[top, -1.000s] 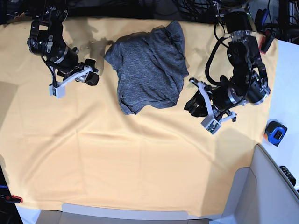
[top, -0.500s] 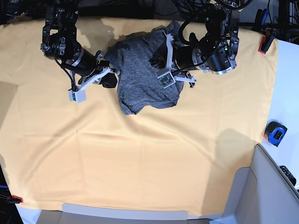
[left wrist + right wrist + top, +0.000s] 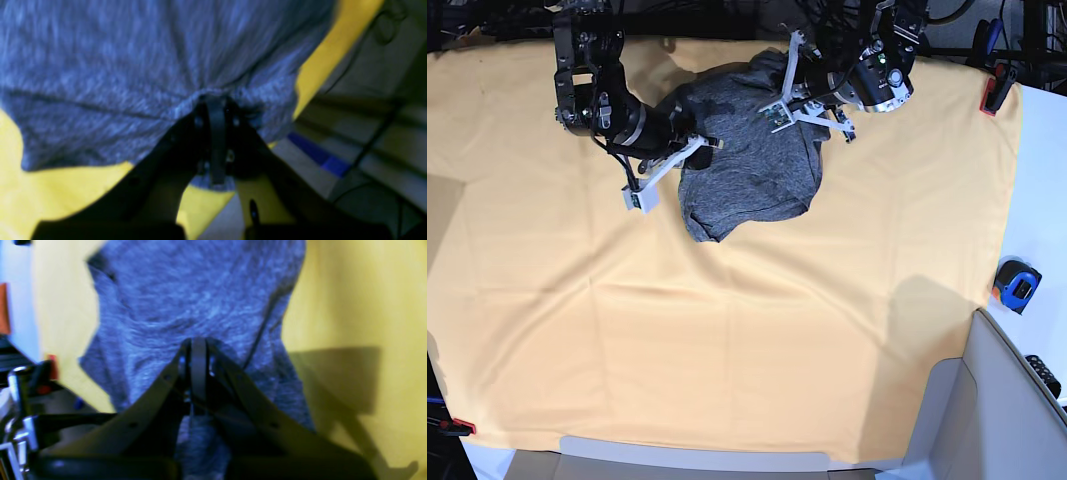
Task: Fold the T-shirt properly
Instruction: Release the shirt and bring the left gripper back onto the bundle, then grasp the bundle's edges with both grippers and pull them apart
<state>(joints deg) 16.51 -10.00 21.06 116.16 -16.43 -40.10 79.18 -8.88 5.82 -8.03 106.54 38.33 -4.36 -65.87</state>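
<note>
A bunched fold inside the T-shirt is at my left gripper, so my left gripper will back away and grab the T-shirt's back edge (image 3: 749, 68) to spread it out.
The dark-grey T-shirt (image 3: 747, 160) lies crumpled at the back middle of the yellow-orange table cloth (image 3: 727, 330). My left gripper (image 3: 774, 100) is at the shirt's upper right edge. In the left wrist view the left gripper (image 3: 215, 103) is shut, with shirt fabric (image 3: 133, 66) bunched at its tips. My right gripper (image 3: 695, 157) is at the shirt's left edge. In the right wrist view the right gripper (image 3: 198, 345) is shut on the shirt fabric (image 3: 206, 300), which also shows between the fingers lower down.
A blue tape measure (image 3: 1015, 283) lies off the cloth at the right. A red clamp (image 3: 999, 90) sits at the back right corner. A grey bin wall (image 3: 987, 400) stands at the front right. Cables run along the back edge.
Both arms moved in onto the shirt: the left from the shirt's right side to its upper right edge, the right from the far left to its left edge. Both now pinch fabric.
</note>
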